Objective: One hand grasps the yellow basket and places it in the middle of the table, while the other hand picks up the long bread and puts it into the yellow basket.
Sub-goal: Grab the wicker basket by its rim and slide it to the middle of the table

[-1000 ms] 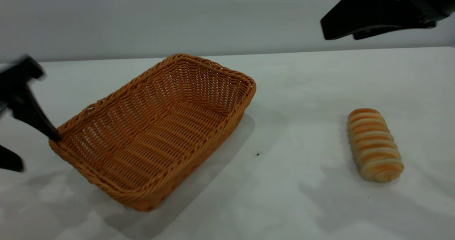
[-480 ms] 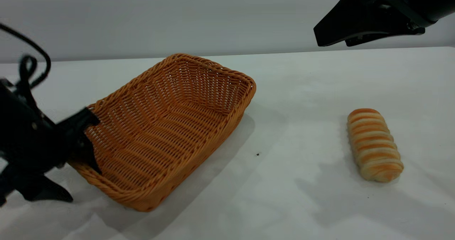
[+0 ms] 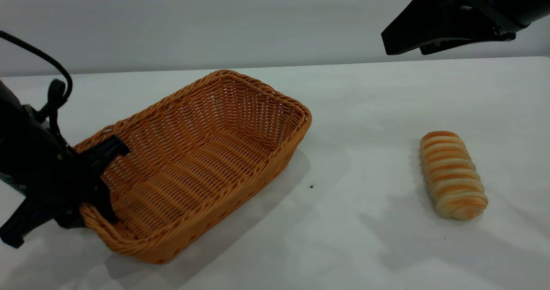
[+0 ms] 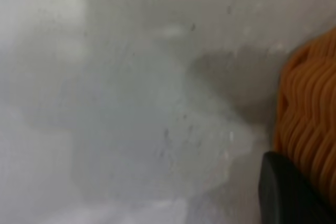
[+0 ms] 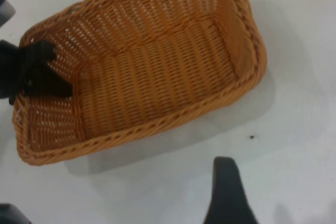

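Next, my left gripper sets the orange-brown basket down and lets go on the white table (image 3: 265,156) next to the long bread, over the dark speck.
The orange-brown basket (image 3: 206,152) lies on the white table (image 3: 365,109), left of centre and turned at an angle. My left gripper (image 3: 88,212) is shut on the rim of its left short end, one finger inside and one against the outer wall. The left wrist view shows a finger (image 4: 283,192) pressed on the woven wall (image 4: 310,114). The long bread (image 3: 453,175) lies alone on the table at the right. My right gripper (image 3: 404,47) hangs open and empty high above the table's far right. Its wrist view shows the basket (image 5: 142,72) and one finger (image 5: 226,192).
A tiny dark speck (image 3: 312,187) lies on the table between basket and bread. The grey wall stands behind the table's far edge (image 3: 386,61).
My left gripper has moved onto the basket's left end and closed over its rim. The basket has since turned and shifted slightly. The right gripper has dropped a little and holds still.
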`<action>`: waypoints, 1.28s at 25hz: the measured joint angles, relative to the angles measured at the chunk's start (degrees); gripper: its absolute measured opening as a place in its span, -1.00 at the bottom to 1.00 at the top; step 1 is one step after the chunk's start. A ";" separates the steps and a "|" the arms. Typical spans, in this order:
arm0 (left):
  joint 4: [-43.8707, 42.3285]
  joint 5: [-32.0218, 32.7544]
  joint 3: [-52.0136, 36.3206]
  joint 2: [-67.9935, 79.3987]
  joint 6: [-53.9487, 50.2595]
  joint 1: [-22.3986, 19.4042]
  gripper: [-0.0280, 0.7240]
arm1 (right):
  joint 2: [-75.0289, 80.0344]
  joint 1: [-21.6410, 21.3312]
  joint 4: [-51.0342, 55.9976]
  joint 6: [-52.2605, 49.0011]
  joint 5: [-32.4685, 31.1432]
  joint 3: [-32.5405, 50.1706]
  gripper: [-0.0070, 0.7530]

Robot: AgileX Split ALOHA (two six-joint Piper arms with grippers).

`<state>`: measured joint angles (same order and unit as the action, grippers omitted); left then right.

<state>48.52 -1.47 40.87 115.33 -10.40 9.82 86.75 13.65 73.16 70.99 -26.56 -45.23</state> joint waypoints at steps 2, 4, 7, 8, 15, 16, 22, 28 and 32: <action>-0.69 0.98 1.39 -0.12 1.20 -0.07 -0.62 | 0.00 -0.65 -1.58 -2.18 -0.43 0.00 0.49; -2.53 2.62 4.23 -0.20 4.59 -0.18 -0.62 | 0.00 -2.63 -5.01 -6.39 -0.94 0.00 0.49; -6.61 9.04 11.80 0.00 12.15 -1.05 -0.62 | 0.00 -6.99 -10.95 -11.26 -1.00 0.00 0.49; -7.99 11.67 14.38 0.28 14.93 -1.18 -0.62 | 0.08 -8.59 -12.42 -12.39 -1.00 0.00 0.49; -17.51 30.47 35.95 9.27 22.90 -1.24 -0.62 | 5.33 -12.89 -14.32 -13.67 4.51 -0.15 0.49; -18.58 32.94 38.77 11.26 22.98 -1.24 -0.62 | 6.91 -12.89 -14.32 -13.61 5.28 -0.46 0.49; -20.20 39.04 48.17 20.08 22.93 -1.05 -0.62 | 17.97 -12.96 -14.19 -13.07 11.52 -3.45 0.49; -20.41 40.17 49.24 21.72 22.85 -0.49 -0.37 | 30.08 -12.96 -14.02 -13.02 10.32 -9.10 0.49; -21.72 41.73 49.24 21.12 23.03 -0.49 0.26 | 36.45 -12.96 -14.02 -13.02 10.19 -13.17 0.49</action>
<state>26.80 40.26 90.11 136.45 12.63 9.33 123.20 0.70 59.14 57.97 -16.37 -58.40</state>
